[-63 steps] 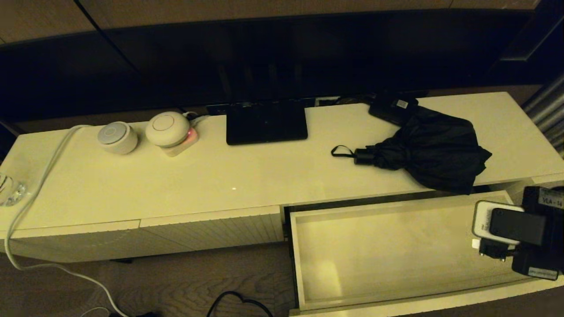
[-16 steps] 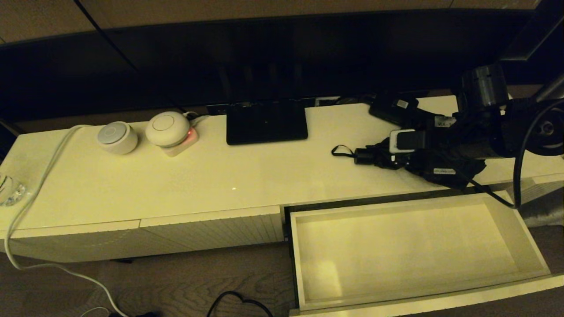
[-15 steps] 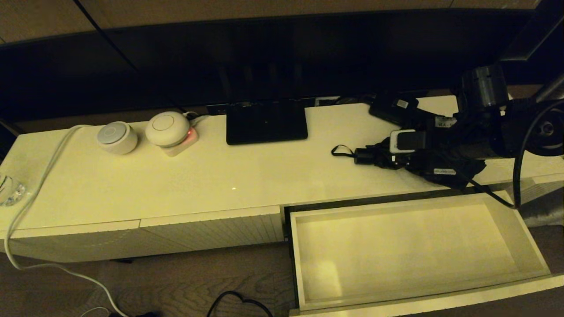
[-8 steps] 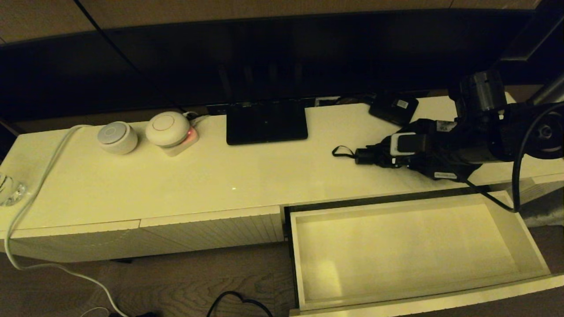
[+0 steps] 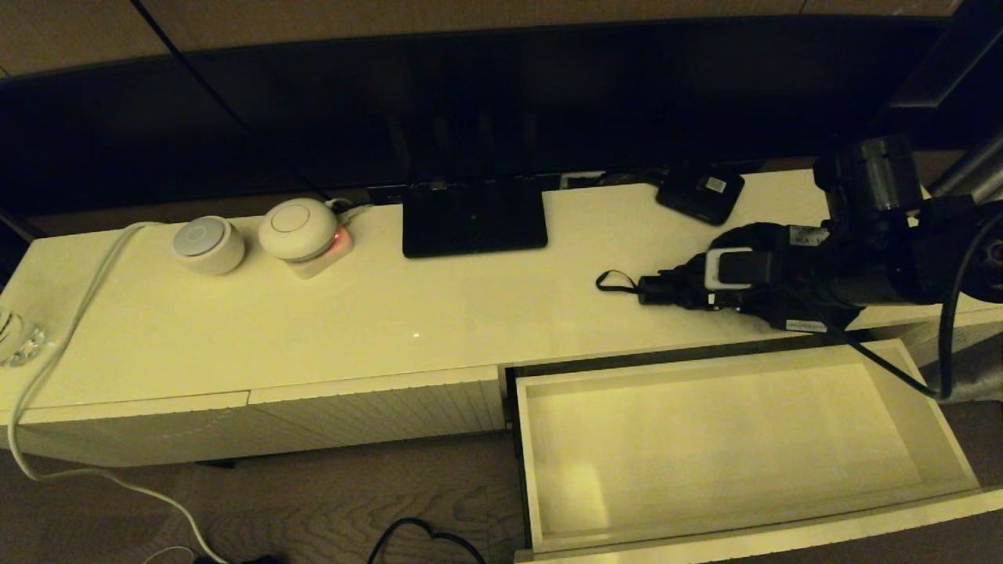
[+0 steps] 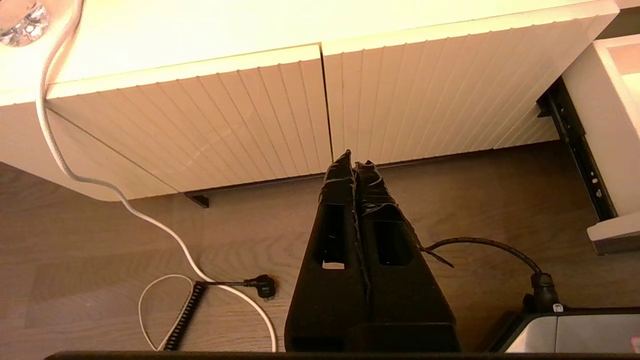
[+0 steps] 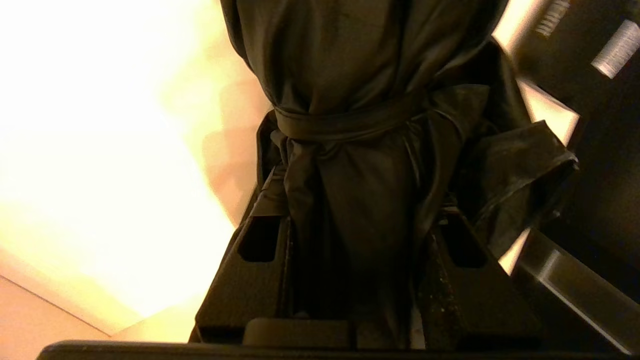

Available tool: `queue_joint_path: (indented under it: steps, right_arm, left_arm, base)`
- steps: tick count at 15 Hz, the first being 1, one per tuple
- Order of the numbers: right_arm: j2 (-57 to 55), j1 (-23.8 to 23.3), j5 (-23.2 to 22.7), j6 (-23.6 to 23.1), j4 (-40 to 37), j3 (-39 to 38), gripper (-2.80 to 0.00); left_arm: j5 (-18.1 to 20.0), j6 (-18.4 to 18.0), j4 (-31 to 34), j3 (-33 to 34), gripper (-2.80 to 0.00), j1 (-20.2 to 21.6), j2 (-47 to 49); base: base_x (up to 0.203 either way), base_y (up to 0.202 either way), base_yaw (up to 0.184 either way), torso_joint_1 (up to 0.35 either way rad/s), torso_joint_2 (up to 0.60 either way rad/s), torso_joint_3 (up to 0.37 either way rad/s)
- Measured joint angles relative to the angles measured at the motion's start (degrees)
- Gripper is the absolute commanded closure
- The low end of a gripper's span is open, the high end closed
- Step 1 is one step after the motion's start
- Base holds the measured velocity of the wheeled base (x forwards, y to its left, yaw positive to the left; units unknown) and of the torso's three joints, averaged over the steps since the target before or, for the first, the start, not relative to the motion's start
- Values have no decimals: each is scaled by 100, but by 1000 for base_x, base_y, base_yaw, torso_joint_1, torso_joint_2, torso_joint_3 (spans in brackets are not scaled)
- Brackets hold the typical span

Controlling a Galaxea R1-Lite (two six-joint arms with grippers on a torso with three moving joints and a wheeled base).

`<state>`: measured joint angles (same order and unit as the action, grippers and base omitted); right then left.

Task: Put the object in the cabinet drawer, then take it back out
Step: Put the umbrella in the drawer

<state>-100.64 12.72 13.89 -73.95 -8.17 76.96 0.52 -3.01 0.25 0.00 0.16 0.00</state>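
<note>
Next, my right gripper lets go of the black folding umbrella on the middle of the cream-white drawer's empty bottom (image 5: 759, 436).
The black folding umbrella (image 5: 655, 291) is held over the right part of the cabinet top, its short handle and wrist loop (image 5: 613, 280) pointing left. My right gripper (image 5: 709, 291) is shut on its bunched fabric, and the arm hides most of the canopy. In the right wrist view the umbrella (image 7: 360, 100), tied by its strap, fills the gap between the fingers of the right gripper (image 7: 357, 195). The cream-white drawer (image 5: 526, 462) stands pulled out and empty, just in front of and below the umbrella. My left gripper (image 6: 354, 165) is shut and parked low before the ribbed panels.
A small flat black box with a white label (image 5: 700, 192) lies at the back right. A dark monitor base (image 5: 473, 215) sits at the back centre. Two round white devices (image 5: 208, 244) (image 5: 298, 229) stand at the left, with a white cable (image 5: 70, 329).
My right gripper has drawn the umbrella toward the front edge and slightly right. The fabric has come off the small black box, which now shows fully.
</note>
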Motion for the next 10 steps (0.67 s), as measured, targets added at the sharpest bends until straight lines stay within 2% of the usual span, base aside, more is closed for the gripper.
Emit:
queue_joint_path:
  steps: [6, 10]
  right_arm:
    - [775, 36, 96, -59, 37, -376, 0]
    - [1705, 201, 143, -50, -438, -1245, 0]
  left_arm:
    - [1, -1, 1, 0, 0, 0, 0]
    - [0, 4, 1, 0, 0, 0, 0]
  base:
    - [0, 0, 0, 0, 0, 0]
    - [0, 0, 0, 0, 0, 0]
